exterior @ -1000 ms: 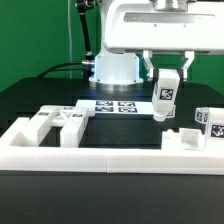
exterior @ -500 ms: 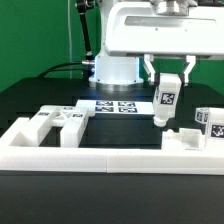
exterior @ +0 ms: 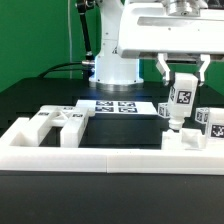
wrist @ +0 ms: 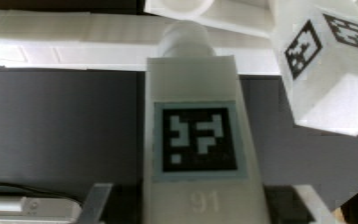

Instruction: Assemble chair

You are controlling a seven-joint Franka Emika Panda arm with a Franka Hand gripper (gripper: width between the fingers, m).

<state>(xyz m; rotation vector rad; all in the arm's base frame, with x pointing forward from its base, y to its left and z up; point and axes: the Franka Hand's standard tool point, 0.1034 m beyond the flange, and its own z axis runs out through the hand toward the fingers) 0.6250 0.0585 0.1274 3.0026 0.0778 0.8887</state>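
The long white chair part will stand upright on the white piece (exterior: 176, 140) (wrist: 179, 8) behind its front side, beside the tagged parts, when my gripper lets go of it.
My gripper (exterior: 182, 82) is shut on a long white chair part (exterior: 180, 102) with a marker tag and holds it upright just above the table, at the exterior view's right. In the wrist view the same part (wrist: 197, 120) runs lengthwise between my fingers (wrist: 101, 198), its tag facing the camera. Its lower end hangs close to other white tagged chair parts (exterior: 205, 122) at the right. One of them shows as a tagged block (wrist: 327, 60) in the wrist view, beside the held part.
More white chair parts (exterior: 60, 122) lie at the exterior view's left. The marker board (exterior: 115, 106) lies at the back middle in front of the arm's base. A white U-shaped wall (exterior: 100, 155) runs along the front and sides.
My gripper has moved toward the exterior view's right with the white part in it, nearer the tagged parts there. The other parts have not moved.
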